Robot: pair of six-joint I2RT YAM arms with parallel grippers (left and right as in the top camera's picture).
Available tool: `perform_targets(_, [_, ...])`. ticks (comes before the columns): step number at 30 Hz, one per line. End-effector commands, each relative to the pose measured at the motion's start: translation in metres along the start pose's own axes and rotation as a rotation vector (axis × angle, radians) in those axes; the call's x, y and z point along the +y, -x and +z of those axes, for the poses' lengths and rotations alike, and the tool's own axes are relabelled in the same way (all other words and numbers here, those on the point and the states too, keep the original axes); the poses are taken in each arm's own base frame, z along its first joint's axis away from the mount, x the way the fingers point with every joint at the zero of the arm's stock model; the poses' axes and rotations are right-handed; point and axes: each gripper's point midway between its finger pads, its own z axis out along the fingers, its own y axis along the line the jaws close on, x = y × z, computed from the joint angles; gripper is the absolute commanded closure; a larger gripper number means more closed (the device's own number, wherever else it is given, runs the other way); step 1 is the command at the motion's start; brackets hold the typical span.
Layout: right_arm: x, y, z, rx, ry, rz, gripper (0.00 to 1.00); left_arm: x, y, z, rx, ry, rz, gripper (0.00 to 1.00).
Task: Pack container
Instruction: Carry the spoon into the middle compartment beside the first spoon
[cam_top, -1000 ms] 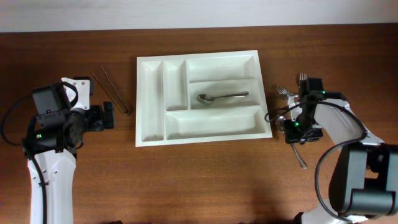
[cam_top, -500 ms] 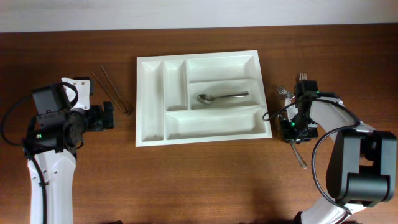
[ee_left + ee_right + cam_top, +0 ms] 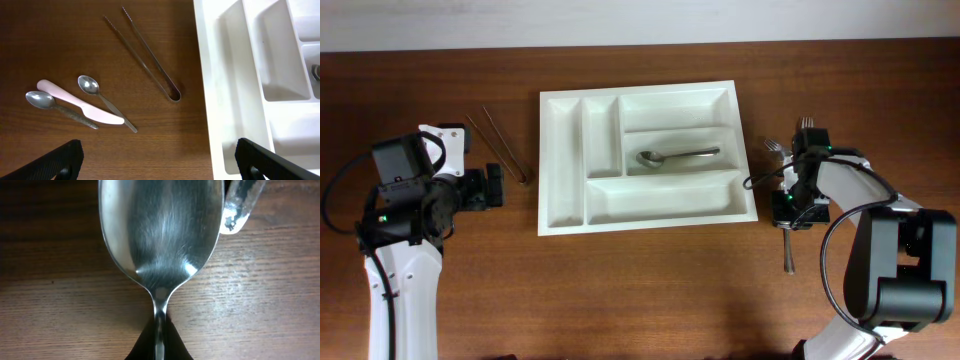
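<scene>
My right gripper is to release the large metal spoon onto the other spoon in the tray's middle long compartment (image 3: pixel 682 158).
The container (image 3: pixel 560 215) is a white cutlery tray at the table's middle; its rim also shows in the left wrist view (image 3: pixel 210 100). One metal spoon (image 3: pixel 675 156) lies in its middle long compartment. My right gripper (image 3: pixel 790 205) is just right of the tray, low over the table, shut on the neck of a metal spoon (image 3: pixel 160 225). That spoon's handle (image 3: pixel 788 250) sticks out toward the front edge. My left gripper (image 3: pixel 492 187) is open and empty left of the tray, with bare wood between its fingers (image 3: pixel 160 165).
Metal tongs (image 3: pixel 147 52), a pink knife (image 3: pixel 80 102) and two small spoons (image 3: pixel 102 100) (image 3: pixel 55 106) lie left of the tray. Forks (image 3: pixel 804 125) (image 3: pixel 773 148) lie behind my right gripper. The end of a metal utensil's handle (image 3: pixel 240 205) lies beside the held spoon's bowl.
The spoon at my right gripper has swung: its handle pointed down and to the right, and now points straight toward the front edge. The left arm has not moved.
</scene>
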Motion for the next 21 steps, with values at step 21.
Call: perform_targets(21, [0.140, 0.048, -0.186, -0.615, -0.020, -0.794, 0.96, 0.002, 0.005, -0.003, -0.013, 0.005, 0.012, 0.01])
